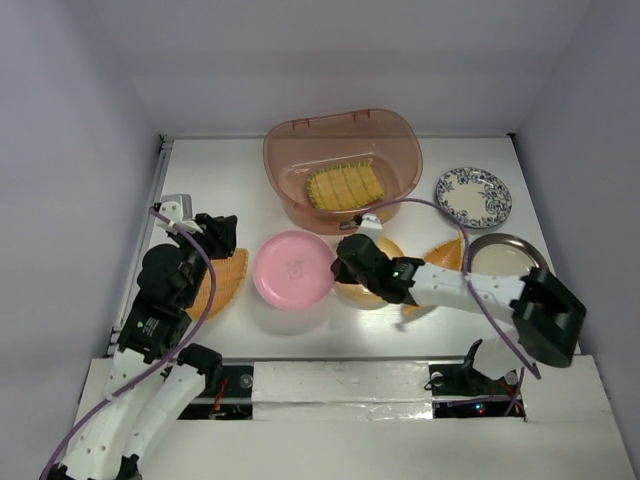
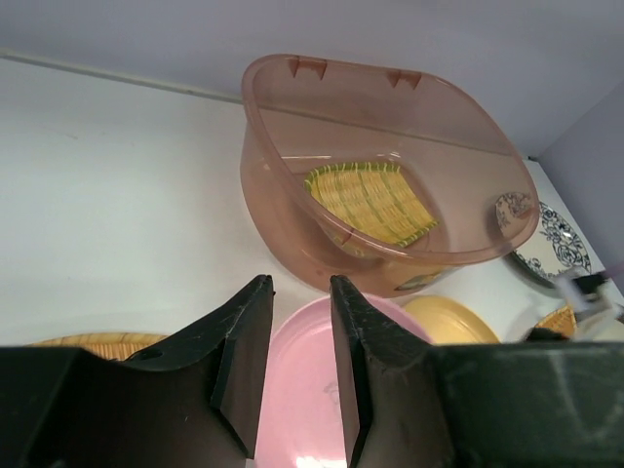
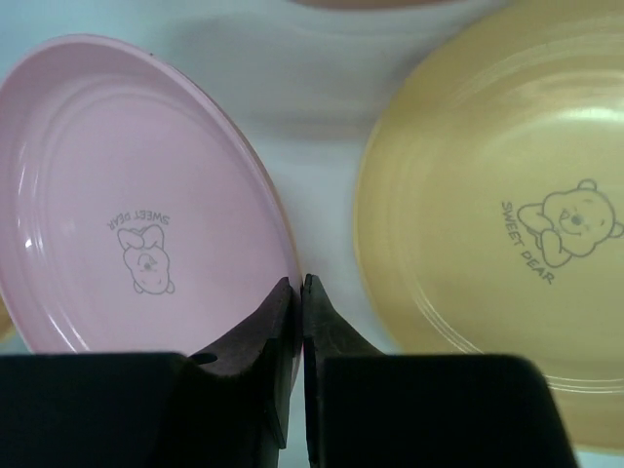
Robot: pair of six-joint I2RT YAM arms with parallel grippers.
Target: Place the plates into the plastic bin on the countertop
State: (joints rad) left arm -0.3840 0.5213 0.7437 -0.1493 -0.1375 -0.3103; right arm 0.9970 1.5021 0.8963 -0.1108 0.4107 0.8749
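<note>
The robot's right gripper should set the pink plate down on the yellow woven dish inside the plastic bin point(image 1: 336, 198).
The pink plate point(image 1: 293, 268) is held up above the white countertop point(image 1: 210, 180) in front of the plastic bin point(image 1: 290, 140). My right gripper point(image 1: 340, 262) is shut on its right rim; the right wrist view shows the gripper point(image 3: 298, 283) pinching the edge of the pink plate point(image 3: 127, 195), with the yellow-orange plate point(image 3: 507, 224) just beside it. My left gripper point(image 1: 222, 232) is open and empty above one leaf-shaped plate point(image 1: 225, 280). The other leaf-shaped plate point(image 1: 445, 255) is partly under the right arm. The blue floral plate point(image 1: 472, 196) and the metal-rimmed plate point(image 1: 505, 257) lie at the right.
A yellow woven dish point(image 1: 343, 187) lies inside the bin. The left wrist view shows the bin point(image 2: 292, 195) ahead, the pink plate point(image 2: 297, 390) below the left gripper point(image 2: 300, 288), and the yellow-orange plate point(image 2: 458, 322) to the right. Pale walls close in the counter.
</note>
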